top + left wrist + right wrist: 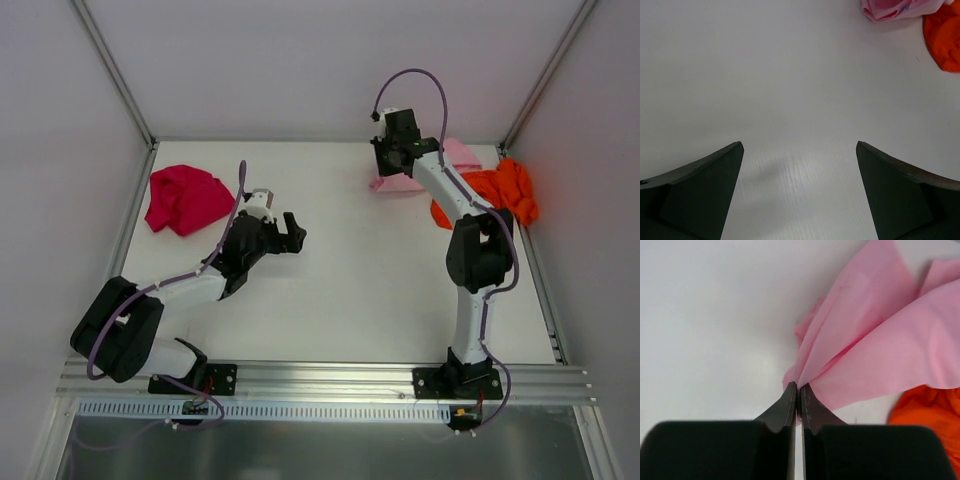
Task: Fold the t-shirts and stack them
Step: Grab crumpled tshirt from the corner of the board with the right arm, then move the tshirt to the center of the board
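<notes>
The pink t-shirt's loose edge (379,184) (873,15) beside my right gripper, on the side away from the orange t-shirt, is going to be gripped by my left gripper.
The light pink t-shirt (462,155) lies crumpled at the back right of the table. My right gripper (798,385) is shut on a pinched edge of this pink t-shirt (880,350), whose cloth fans out from the fingertips. In the top view the right gripper (386,168) sits at the shirt's left side. The bright orange t-shirt (500,192) is bunched against the right wall, touching the pink one. The magenta-red t-shirt (185,200) is heaped at the back left. My left gripper (292,232) hovers mid-table, open and holding nothing (800,145).
White walls and metal corner posts (120,75) enclose the white table (350,290). An aluminium rail (320,378) carrying both arm bases runs along the near edge. The left wrist view catches the pink t-shirt (890,9) and the orange t-shirt (942,40) far off.
</notes>
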Robot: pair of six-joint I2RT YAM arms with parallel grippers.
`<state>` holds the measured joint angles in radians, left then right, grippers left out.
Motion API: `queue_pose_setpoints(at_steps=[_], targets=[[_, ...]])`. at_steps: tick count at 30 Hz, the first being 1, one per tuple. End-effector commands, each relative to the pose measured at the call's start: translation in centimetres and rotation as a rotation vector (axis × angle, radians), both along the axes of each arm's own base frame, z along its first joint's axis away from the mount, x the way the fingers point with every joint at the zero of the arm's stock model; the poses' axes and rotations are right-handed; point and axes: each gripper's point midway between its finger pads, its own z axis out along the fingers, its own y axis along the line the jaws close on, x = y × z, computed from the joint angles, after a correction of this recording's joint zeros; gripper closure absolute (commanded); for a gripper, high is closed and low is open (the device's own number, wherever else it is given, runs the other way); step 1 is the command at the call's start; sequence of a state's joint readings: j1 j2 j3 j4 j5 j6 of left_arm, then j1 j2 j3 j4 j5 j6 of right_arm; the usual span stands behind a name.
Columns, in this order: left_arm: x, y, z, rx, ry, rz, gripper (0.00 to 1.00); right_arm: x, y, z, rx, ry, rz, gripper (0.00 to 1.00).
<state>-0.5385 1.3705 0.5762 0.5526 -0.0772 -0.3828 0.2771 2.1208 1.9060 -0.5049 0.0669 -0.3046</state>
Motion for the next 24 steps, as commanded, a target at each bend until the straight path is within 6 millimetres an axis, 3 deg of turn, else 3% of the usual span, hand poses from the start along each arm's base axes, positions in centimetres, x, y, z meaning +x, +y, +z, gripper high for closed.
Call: queue_pose_setpoints(at_steps=[1,6,11,14,15,16,18,21,24], targets=[[0.0,-0.4,1.3,-0.053,-0.054,0.006,0.01,-2.2,2.9,6.7,0.04,-0.135,0.072,0.99],[-0.6,-0.1,1.3,-0.064,-0.057,0.012,0.01,-6.0,7.6,8.5,0.056,-0.19,0.159,0.99],[-1.2,0.4,1.8,-0.066,-0.071,0.029,0.01,-8.2,8.9,8.5,0.006,-0.188,0.189,0.99],[-1.2,0.4,1.8,-0.068,-0.07,0.03,0.01,-9.7,9.7,9.5,0.033,-0.204,0.225,0.98],[-1.2,0.4,1.9,-0.067,-0.072,0.031,0.01,-10.1,9.6,9.1,0.033,-0.198,0.232,0.85],[-1.0,0.3,1.8,-0.066,-0.069,0.031,0.01,-10.4,9.5,10.0,0.036,-0.221,0.231,0.53],[-0.9,0.1,1.6,-0.066,-0.064,0.027,0.01,-10.2,8.3,10.6,-0.001,-0.251,0.189,0.33],[-0.5,-0.6,1.1,-0.067,-0.047,0.01,0.01,-9.4,6.2,11.5,-0.079,-0.281,0.104,0.09],[0.0,-2.1,-0.2,-0.08,-0.01,-0.039,0.01,-8.1,5.0,11.2,-0.143,-0.287,0.047,0.05]])
